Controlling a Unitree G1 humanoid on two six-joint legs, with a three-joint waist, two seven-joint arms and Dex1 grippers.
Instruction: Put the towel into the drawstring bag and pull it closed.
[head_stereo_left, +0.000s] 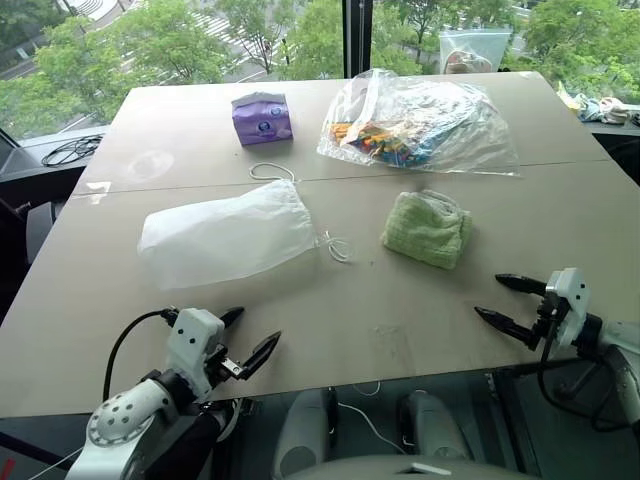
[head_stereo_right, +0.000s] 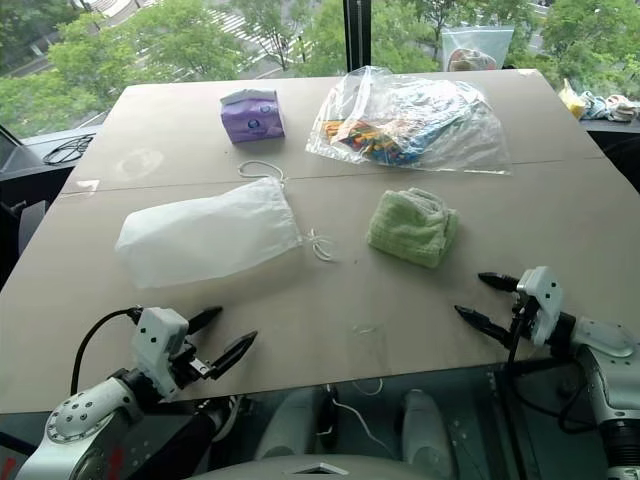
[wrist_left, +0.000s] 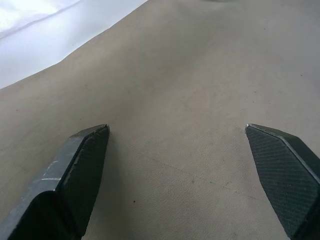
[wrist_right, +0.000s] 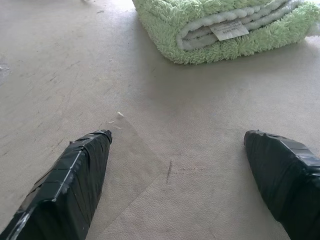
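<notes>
Next, I need to close my left gripper on the rim of the bag's opening (head_stereo_left: 303, 222), at the green towel end.
The light green folded towel (head_stereo_left: 428, 228) lies on the table right of centre, its white label showing in the right wrist view (wrist_right: 227, 27). The white drawstring bag (head_stereo_left: 225, 238) lies flat left of centre, its gathered mouth and cord (head_stereo_left: 335, 245) facing the towel. My right gripper (head_stereo_left: 506, 300) hovers open over the table's near right edge, a short way in front of the towel. Over the near left edge my left gripper (head_stereo_left: 248, 336) is open too, nearer than the bag, whose white fabric (wrist_left: 35, 35) edges the left wrist view. Both hold nothing.
At the back of the beige table (head_stereo_left: 400, 320) lie a large clear plastic bag of colourful items (head_stereo_left: 420, 125) and a small purple tissue pack (head_stereo_left: 262, 118). A seam crosses the table behind the bag and towel. A window is beyond the far edge.
</notes>
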